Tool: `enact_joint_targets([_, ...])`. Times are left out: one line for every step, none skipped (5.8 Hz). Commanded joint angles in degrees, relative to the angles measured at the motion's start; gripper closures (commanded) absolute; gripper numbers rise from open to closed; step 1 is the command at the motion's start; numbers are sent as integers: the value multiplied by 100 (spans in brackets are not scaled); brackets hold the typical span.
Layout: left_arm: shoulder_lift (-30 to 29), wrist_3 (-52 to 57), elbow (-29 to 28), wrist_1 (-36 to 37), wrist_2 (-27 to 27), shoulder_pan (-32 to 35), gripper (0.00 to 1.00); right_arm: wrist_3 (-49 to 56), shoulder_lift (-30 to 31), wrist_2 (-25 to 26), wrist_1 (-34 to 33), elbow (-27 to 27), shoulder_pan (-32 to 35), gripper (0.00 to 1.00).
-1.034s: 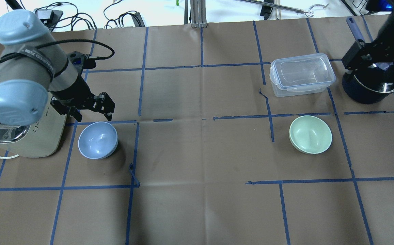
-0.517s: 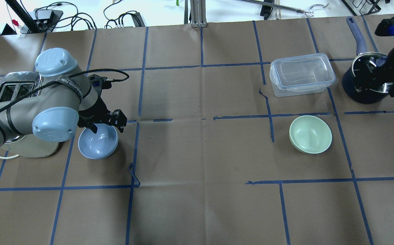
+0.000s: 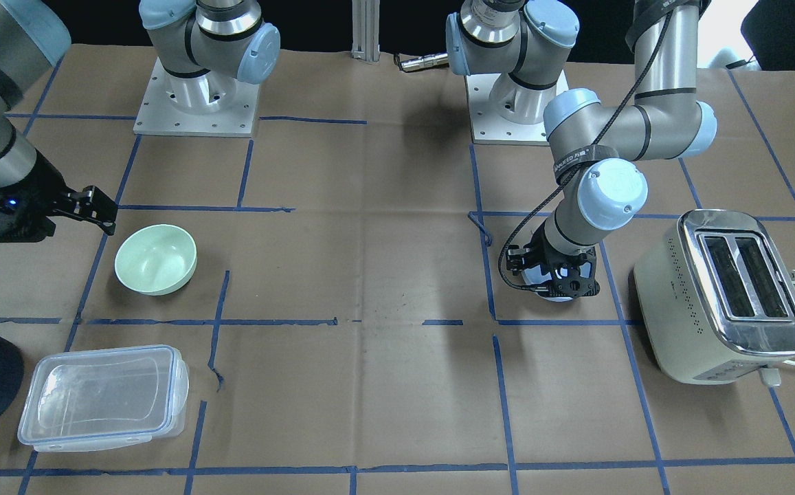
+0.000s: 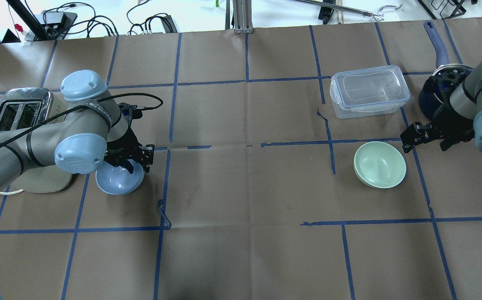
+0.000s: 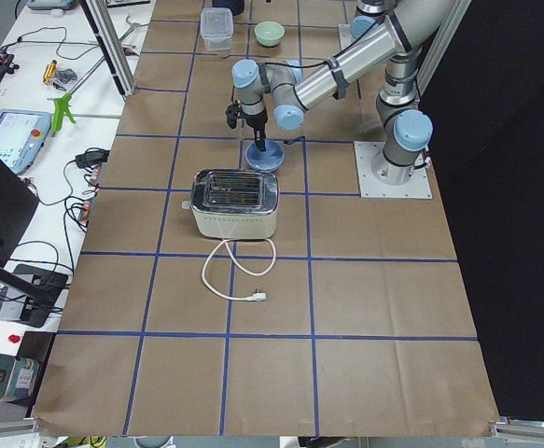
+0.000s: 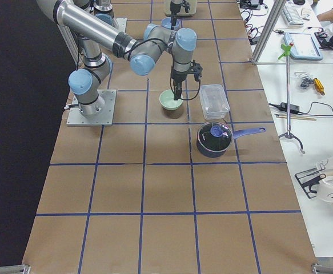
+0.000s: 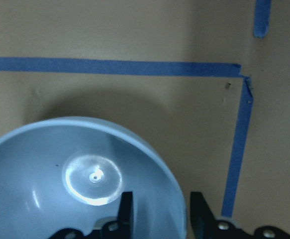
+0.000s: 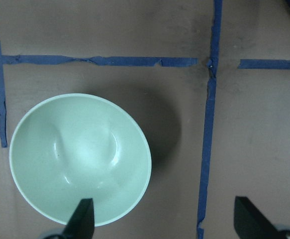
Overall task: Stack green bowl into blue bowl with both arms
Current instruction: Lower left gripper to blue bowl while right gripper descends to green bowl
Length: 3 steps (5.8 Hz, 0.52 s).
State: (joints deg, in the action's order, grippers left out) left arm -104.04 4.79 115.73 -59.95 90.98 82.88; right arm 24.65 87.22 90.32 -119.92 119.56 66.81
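Next, my left gripper lets go of the blue bowl in the middle of the table (image 3: 372,304), next to the end of the tape strip that is closest to the green bowl.
The blue bowl (image 4: 118,182) sits upright at the table's left, next to the toaster. My left gripper (image 4: 138,163) is low over its right rim. In the left wrist view one finger (image 7: 126,214) is inside the blue bowl (image 7: 60,174) and the other is outside, apart from the rim, so the gripper is open. The green bowl (image 4: 379,164) sits upright at the right. My right gripper (image 4: 426,139) hovers just beyond its far right edge, open wide. In the right wrist view one finger (image 8: 84,216) is over the green bowl (image 8: 80,159).
A cream and chrome toaster (image 4: 16,112) stands left of the blue bowl, under my left arm. A clear lidded container (image 4: 370,91) lies behind the green bowl. A dark pot (image 4: 428,98) with a blue handle stands at the far right, behind my right arm.
My left gripper has come down onto the blue bowl's right rim. My right arm has moved from over the pot towards the green bowl. Both bowls have stayed put.
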Motion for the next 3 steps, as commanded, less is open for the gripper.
enact_joint_targets([67,-48,-51,-34,-2,17,100,31,-492,12,-839,533,8,0])
enact_joint_targets([120,-100,-77,-17,-2,43,100,-12,-748,21,-1031,550,8,0])
enact_joint_targets([164,-301,-217,-16,-19,157,100,-39,-707,29,-1094,525,8,0])
